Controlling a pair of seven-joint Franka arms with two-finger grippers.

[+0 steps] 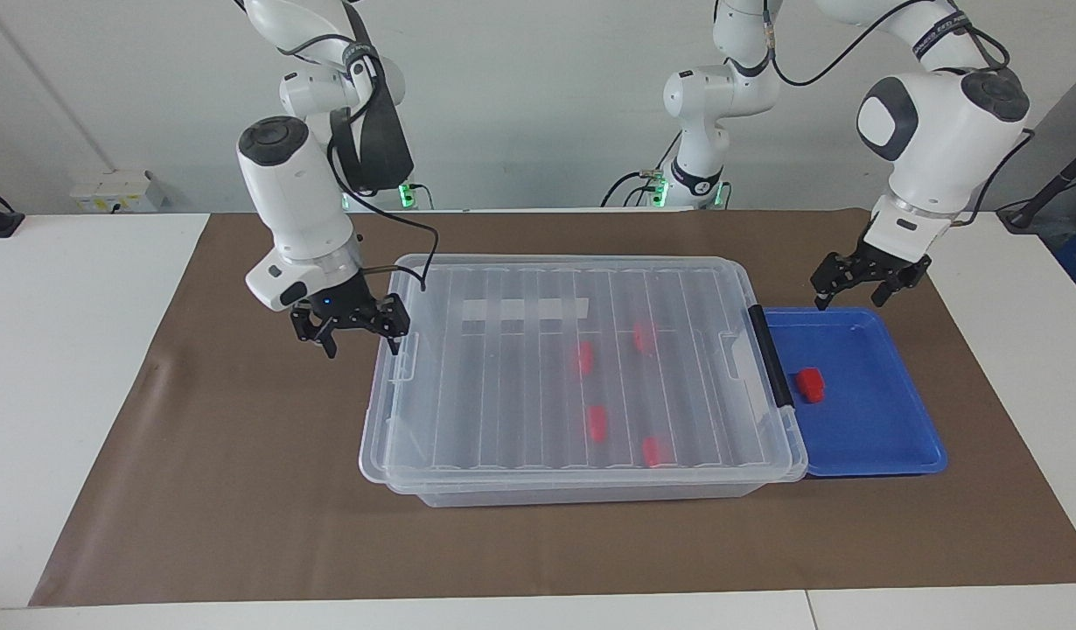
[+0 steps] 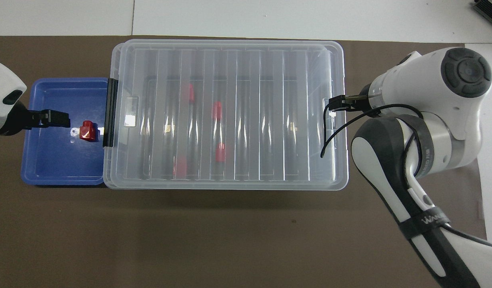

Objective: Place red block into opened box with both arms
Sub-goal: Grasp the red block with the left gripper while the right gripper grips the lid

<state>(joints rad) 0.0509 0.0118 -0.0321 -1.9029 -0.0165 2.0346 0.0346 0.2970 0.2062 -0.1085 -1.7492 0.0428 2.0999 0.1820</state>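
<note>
My left gripper needs to next go to the narrow end (image 2: 88,124) of the red block in the blue tray and close there.
A small red block (image 1: 810,384) (image 2: 88,131) lies in the shallow blue tray (image 1: 888,442) (image 2: 50,170). The large clear box (image 1: 573,262) (image 2: 230,43) stands mid-table with its ribbed lid lying flat on it, and its black handle (image 1: 770,354) is at the tray end. Several more red blocks (image 1: 597,422) show through the lid. My left gripper (image 1: 849,302) (image 2: 58,119) hangs open and empty over the tray's edge farthest from the box. My right gripper (image 1: 363,346) (image 2: 336,103) is open and empty, low at the box's end toward the right arm.
A brown mat (image 1: 241,490) covers the white table (image 1: 66,367) under box and tray. The tray butts against the box's handle end. In the overhead view the right arm's wrist and forearm (image 2: 426,120) cover the mat beside the box.
</note>
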